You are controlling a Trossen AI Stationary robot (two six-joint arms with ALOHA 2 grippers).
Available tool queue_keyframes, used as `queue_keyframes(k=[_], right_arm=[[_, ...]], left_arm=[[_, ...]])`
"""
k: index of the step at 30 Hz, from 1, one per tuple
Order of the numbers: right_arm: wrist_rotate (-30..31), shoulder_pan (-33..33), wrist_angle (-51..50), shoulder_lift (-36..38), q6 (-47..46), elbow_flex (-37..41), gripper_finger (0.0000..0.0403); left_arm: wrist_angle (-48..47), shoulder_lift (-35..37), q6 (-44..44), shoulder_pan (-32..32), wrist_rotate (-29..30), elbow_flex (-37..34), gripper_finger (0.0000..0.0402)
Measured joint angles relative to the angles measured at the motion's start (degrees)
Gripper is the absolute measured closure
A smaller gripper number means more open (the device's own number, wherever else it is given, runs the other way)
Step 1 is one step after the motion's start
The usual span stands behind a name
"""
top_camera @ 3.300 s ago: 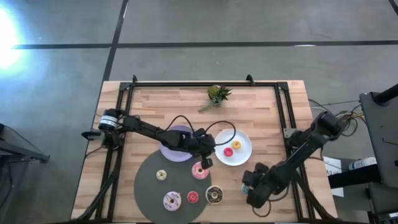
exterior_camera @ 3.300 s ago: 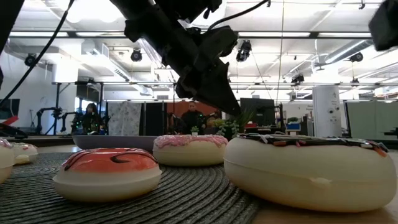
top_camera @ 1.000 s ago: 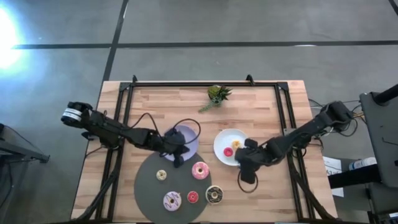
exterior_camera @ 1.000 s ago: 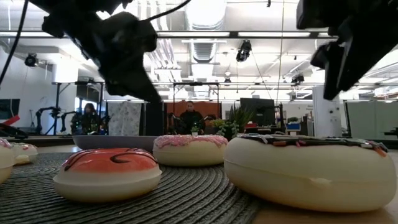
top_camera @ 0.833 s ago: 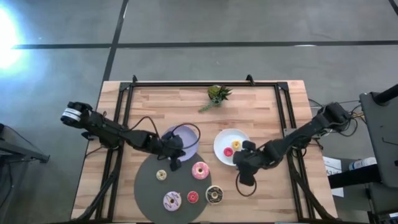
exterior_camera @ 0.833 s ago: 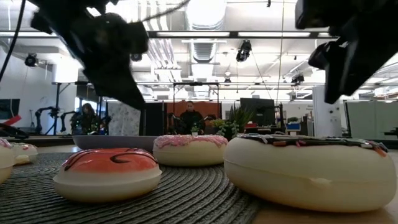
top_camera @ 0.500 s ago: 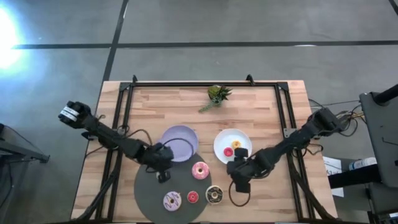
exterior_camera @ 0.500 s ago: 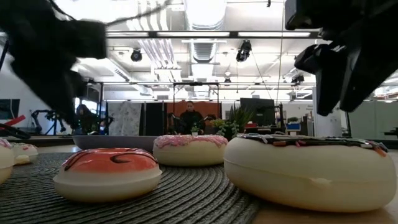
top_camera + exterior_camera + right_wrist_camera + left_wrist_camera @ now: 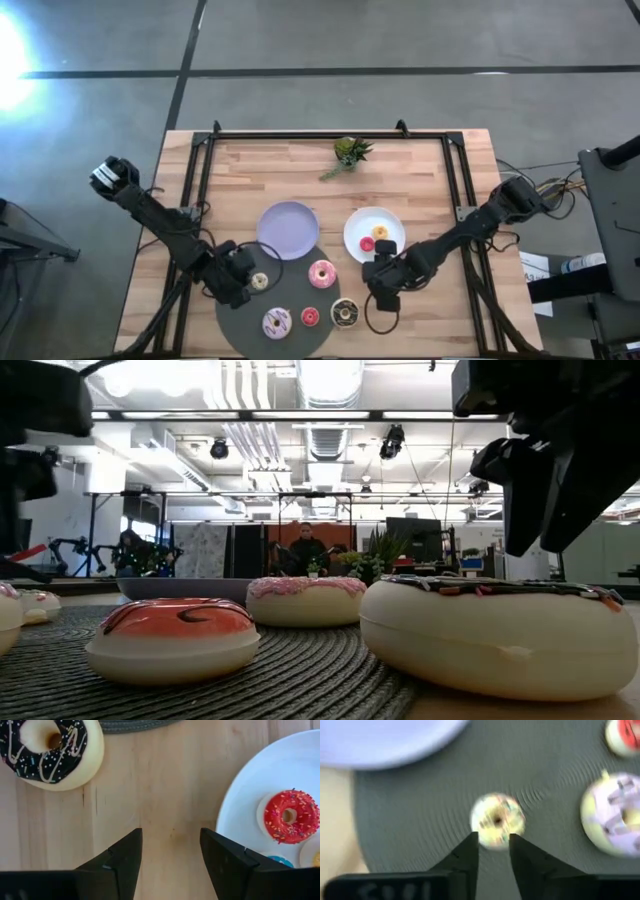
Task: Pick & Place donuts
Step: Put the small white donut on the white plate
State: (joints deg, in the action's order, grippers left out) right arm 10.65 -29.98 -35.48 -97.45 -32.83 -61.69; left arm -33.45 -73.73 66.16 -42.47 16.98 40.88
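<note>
Next, I lower one of my left gripper's fingers into the hole of the small white donut, since the fingers are closer together than the donut is wide, and then pinch the ring [image 9: 495, 837] beside its hole.
Several toy donuts lie on the dark grey disc [image 9: 250, 310]: small white, pink [image 9: 322, 273], purple-white [image 9: 276, 322] and red-iced [image 9: 310, 316]. A chocolate one [image 9: 345, 312] lies at the disc's right edge. A red donut [image 9: 367, 244] and a yellow one [image 9: 380, 233] lie on the white plate [image 9: 390, 222]. My left gripper [image 9: 238, 285] is open at the disc's left edge. In its wrist view the fingertips [image 9: 493, 840] stand just short of the small white donut [image 9: 497, 820]. My right gripper [image 9: 380, 288] is open and empty over bare wood [image 9: 171, 837], between the chocolate donut [image 9: 50, 750] and the white plate [image 9: 250, 785].
An empty lilac plate [image 9: 288, 229] sits beyond the disc. A small green plant [image 9: 348, 152] stands at the table's far edge. A black frame runs along the table's left, right and far sides. In the low view, the chocolate donut [image 9: 500, 630] fills the near right.
My left gripper has gone from the lilac plate toward the near left, down to the disc's left edge beside the small white donut. My right gripper has gone left and slightly toward the near edge, to the bare wood between the chocolate donut and the white plate. No donut has moved.
</note>
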Motion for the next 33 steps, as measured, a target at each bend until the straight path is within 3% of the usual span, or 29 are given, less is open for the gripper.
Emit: queue_keyframes(k=[3, 7, 13, 24, 33], right_arm=[[-0.02, 0.02, 0.08, 0.03, -0.64, 0.02, 0.0211], [-0.02, -0.01, 0.08, 0.2, -2.06, 0.04, 0.0211], [-0.02, -0.02, 0.06, 0.22, -3.18, 0.04, 0.0211], [0.05, 0.0, -0.13, 0.24, -3.19, 0.09, 0.0211], [1.36, 0.0, -0.29, 0.26, -3.21, 0.09, 0.0211]], left_arm=[[0.3, -0.04, -0.79, 0.95, 2.94, -0.23, 0.0288], [2.91, -0.04, -0.54, 1.76, 0.44, -2.19, 0.0277], [13.24, -0.07, 0.48, 1.8, -0.51, -7.79, 0.0276], [17.6, -0.52, 0.54, 2.42, 1.74, -9.48, 0.0288], [18.42, -6.86, 0.14, 2.5, -1.26, -8.18, 0.0292]])
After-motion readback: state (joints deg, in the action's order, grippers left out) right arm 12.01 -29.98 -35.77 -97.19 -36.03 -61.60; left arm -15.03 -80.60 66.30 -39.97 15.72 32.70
